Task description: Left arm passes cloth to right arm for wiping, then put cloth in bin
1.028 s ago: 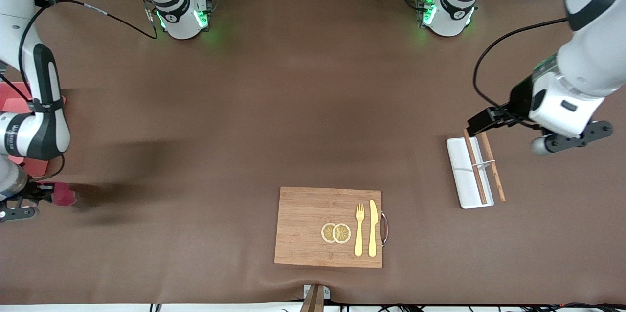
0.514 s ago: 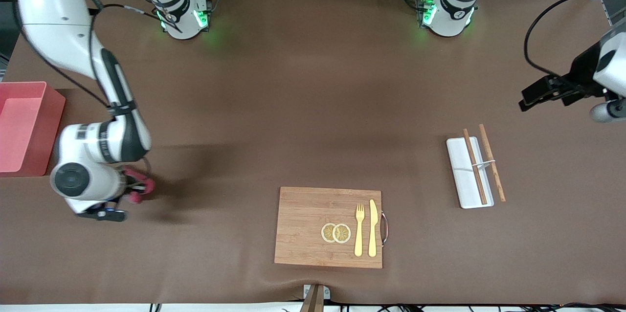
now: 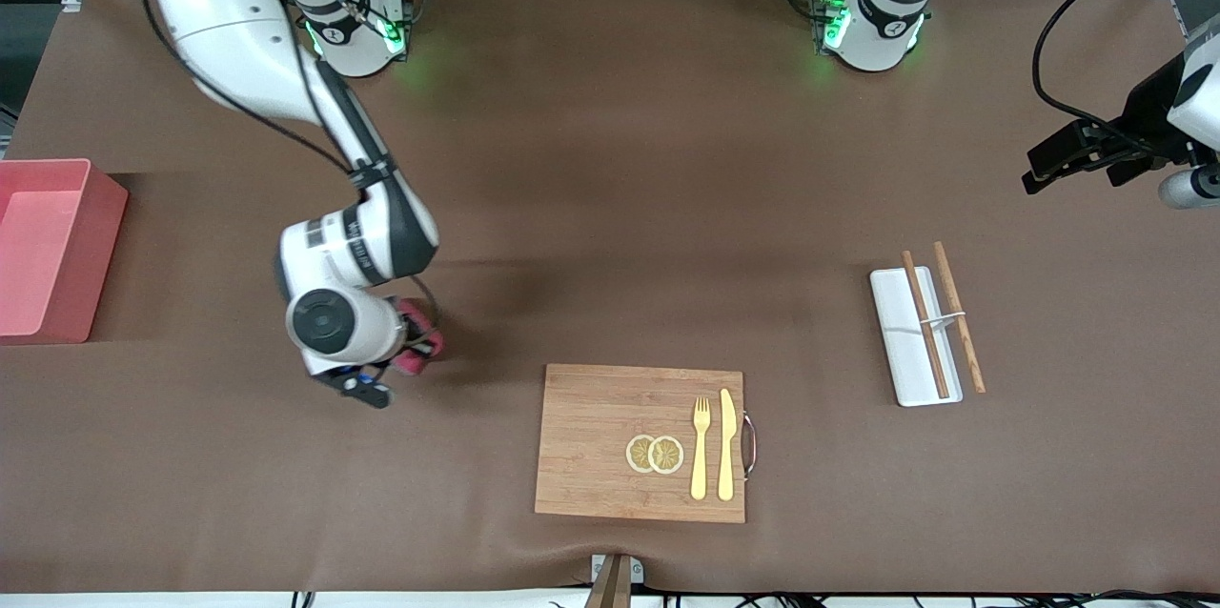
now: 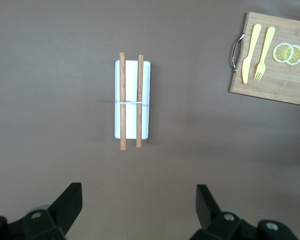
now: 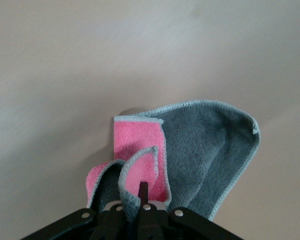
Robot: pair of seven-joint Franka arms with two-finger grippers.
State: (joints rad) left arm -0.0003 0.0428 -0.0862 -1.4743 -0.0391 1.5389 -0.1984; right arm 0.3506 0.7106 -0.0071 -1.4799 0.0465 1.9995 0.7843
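Observation:
Next, my right gripper lets go of the cloth, so that it is left lying in the far end of the salmon-pink bin point(image 3: 27, 290). The cloth now hangs beside the cutting board's corner.
The cloth point(image 3: 419, 353), pink on one face and dark grey on the other, hangs folded from my right gripper point(image 3: 405, 358), which is shut on its edge. In the right wrist view the cloth point(image 5: 205, 150) spreads out below the right gripper point(image 5: 140, 192), low over the brown table cover; I cannot tell whether it touches. This gripper is over the table beside the cutting board's corner toward the right arm's end. The salmon-pink bin point(image 3: 95, 251) stands at that end of the table. My left gripper point(image 3: 1039, 172) hangs open and holds nothing, over the table's left-arm end, point(image 4: 139, 200).
A wooden cutting board point(image 3: 591, 436) carries lemon slices point(image 3: 655, 454), a yellow fork point(image 3: 701, 446) and a knife point(image 3: 726, 444). A flat white tray point(image 3: 901, 341) with two wooden chopsticks point(image 3: 958, 317) lies toward the left arm's end, also in the left wrist view as the tray point(image 4: 146, 100).
My right arm has swept the cloth from the bin's end toward the cutting board. My left arm pulled away from the tray toward the table's edge, then stayed almost still.

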